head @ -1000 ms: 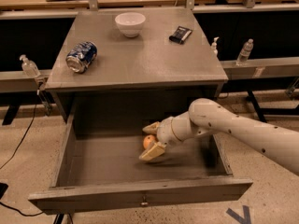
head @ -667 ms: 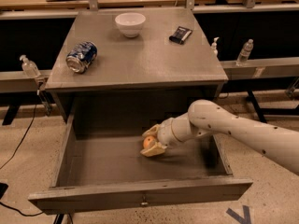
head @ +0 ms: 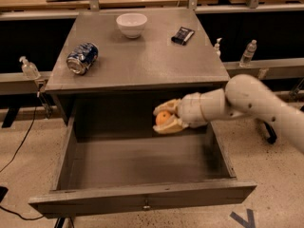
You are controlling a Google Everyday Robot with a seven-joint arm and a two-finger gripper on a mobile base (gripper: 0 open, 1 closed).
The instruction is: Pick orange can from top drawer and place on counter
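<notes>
Next, I release the orange can from my gripper on the counter (head: 139,64), in the space between the white bowl and the front edge of the counter.
The orange, a small round orange ball, sits between the cream fingers (head: 169,126) of my gripper (head: 161,117). The gripper is shut on it and holds it in the air above the open top drawer (head: 137,165), just below the front edge of the counter (head: 142,56). My white arm (head: 251,103) reaches in from the right. The drawer is pulled out wide, with its flat front panel and small knob (head: 145,206) at the bottom of the view.
On the counter stand a white bowl (head: 131,24) at the back, a blue-and-silver soda can (head: 82,58) lying on its side at the left, and a small dark packet (head: 183,35) at the back right. Plastic bottles (head: 248,53) stand on side rails.
The gripper has risen from the drawer floor with the orange ball in it, up toward the counter's front edge. The counter's items have not moved.
</notes>
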